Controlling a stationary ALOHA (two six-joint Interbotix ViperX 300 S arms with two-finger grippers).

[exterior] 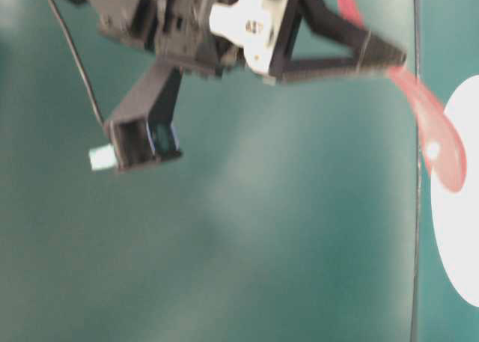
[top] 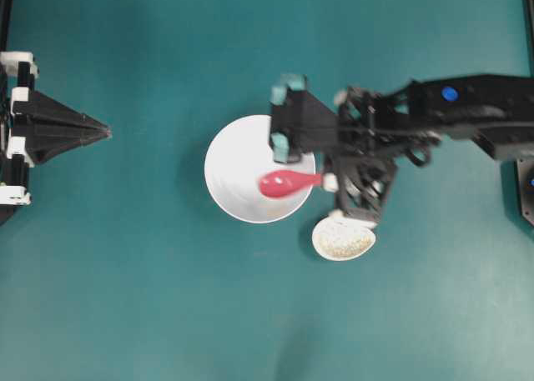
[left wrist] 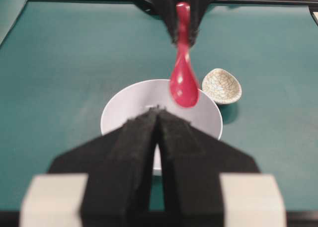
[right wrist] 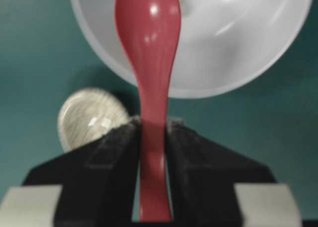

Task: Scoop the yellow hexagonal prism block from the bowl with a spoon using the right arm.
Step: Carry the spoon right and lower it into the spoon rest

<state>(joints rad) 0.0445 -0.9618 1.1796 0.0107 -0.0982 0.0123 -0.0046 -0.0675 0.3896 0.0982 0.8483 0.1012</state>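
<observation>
Next, I set the pink-red spoon, now hanging over the white bowl, down with my right gripper. Its scoop will rest in the small speckled cream dish [top: 354, 237] [right wrist: 93, 127].
My right gripper [top: 324, 181] is shut on the short handle of the pink-red spoon [top: 288, 182]. The scoop reaches left over the right part of the white bowl [top: 238, 177]. In the right wrist view the handle runs between the fingers of the right gripper [right wrist: 151, 123], and the spoon's scoop [right wrist: 148, 33] lies in front of the bowl [right wrist: 233, 43]. The left wrist view shows the spoon [left wrist: 184, 83] hanging scoop-down above the bowl [left wrist: 126, 105]. In the right wrist view, a bit of the yellow hexagonal prism block shows in the bowl, beside the spoon's scoop. My left gripper [top: 104, 132] rests shut and empty at the far left.
A small speckled cream dish [top: 344, 238] stands just right of and nearer than the bowl, under the right arm's wrist. The teal table [top: 150, 298] spreads around both dishes. The table-level view shows the right gripper [exterior: 389, 57] and spoon [exterior: 438, 144] beside the bowl's edge [exterior: 464, 237].
</observation>
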